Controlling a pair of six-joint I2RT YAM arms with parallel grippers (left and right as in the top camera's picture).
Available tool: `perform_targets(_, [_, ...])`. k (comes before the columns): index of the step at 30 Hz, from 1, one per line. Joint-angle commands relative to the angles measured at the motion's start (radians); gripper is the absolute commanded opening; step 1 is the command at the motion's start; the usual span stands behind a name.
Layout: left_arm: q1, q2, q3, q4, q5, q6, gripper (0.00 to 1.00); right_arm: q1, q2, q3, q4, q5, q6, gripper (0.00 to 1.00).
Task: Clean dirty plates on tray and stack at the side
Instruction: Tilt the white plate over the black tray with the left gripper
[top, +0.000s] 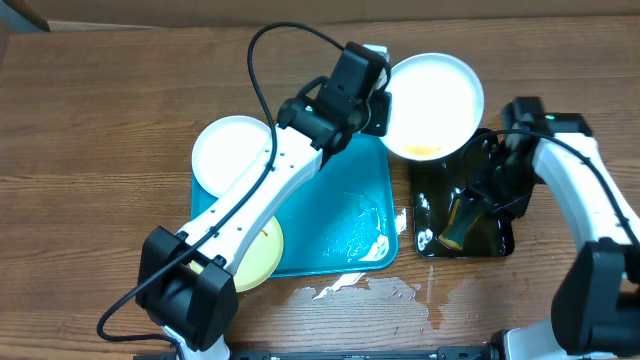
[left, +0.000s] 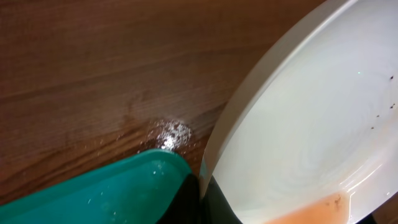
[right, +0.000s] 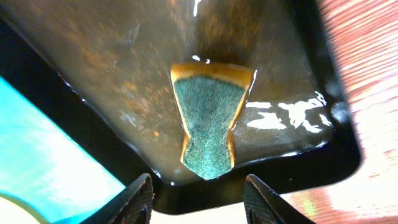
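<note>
The left gripper will set the white plate on the bare table (top: 147, 170) beside the other white plate, away from the black tray.
My left gripper (top: 372, 100) is shut on the rim of a white plate (top: 435, 95), holding it tilted above the far end of the black tray (top: 500, 240). Orange liquid pools at the plate's low edge. In the left wrist view the plate (left: 311, 118) fills the right side, and the gripper (left: 204, 194) pinches its edge. A second white plate (top: 230, 152) lies at the far left corner of the turquoise tray (top: 340, 200). A pale yellow plate (top: 258, 258) lies at its near left corner, partly under my arm. My right gripper (top: 482, 198) (right: 199, 200) stands open over the black tray.
A green-and-yellow sponge (right: 211, 118) (top: 458, 225) lies in murky water in the black tray (right: 323, 168), just ahead of my right fingers (right: 138, 200). Spilled water (top: 370, 290) shines on the wooden table in front of the turquoise tray. The turquoise tray's floor is wet.
</note>
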Motion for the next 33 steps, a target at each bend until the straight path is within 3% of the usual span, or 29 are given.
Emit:
perform_targets(1, [-0.028,0.015,0.026,0.040,-0.049,0.029,0.04,-0.035,-0.072,0.051,-0.003,-0.005,-0.005,0.52])
perform_targets(10, [-0.106,0.073,0.026,0.206,-0.099,0.146,0.04,-0.052,-0.098,0.052,-0.011,-0.005,-0.029,0.56])
perform_targets(16, [-0.208,0.127,0.026,0.353,-0.370,0.393,0.04,-0.052,-0.118,0.053,-0.011,-0.044,-0.082,0.56])
perform_targets(20, [-0.276,0.128,0.026,0.459,-0.625,0.507,0.04,-0.052,-0.154,0.053,-0.007,-0.042,-0.085,0.56])
perform_targets(22, [-0.302,0.128,0.026,0.495,-0.674,0.552,0.04,-0.052,-0.174,0.053,-0.003,-0.041,-0.085,0.56])
perform_targets(33, [-0.333,0.128,0.026,0.508,-0.720,0.568,0.04,-0.052,-0.205,0.053,-0.003,-0.031,-0.089,0.58])
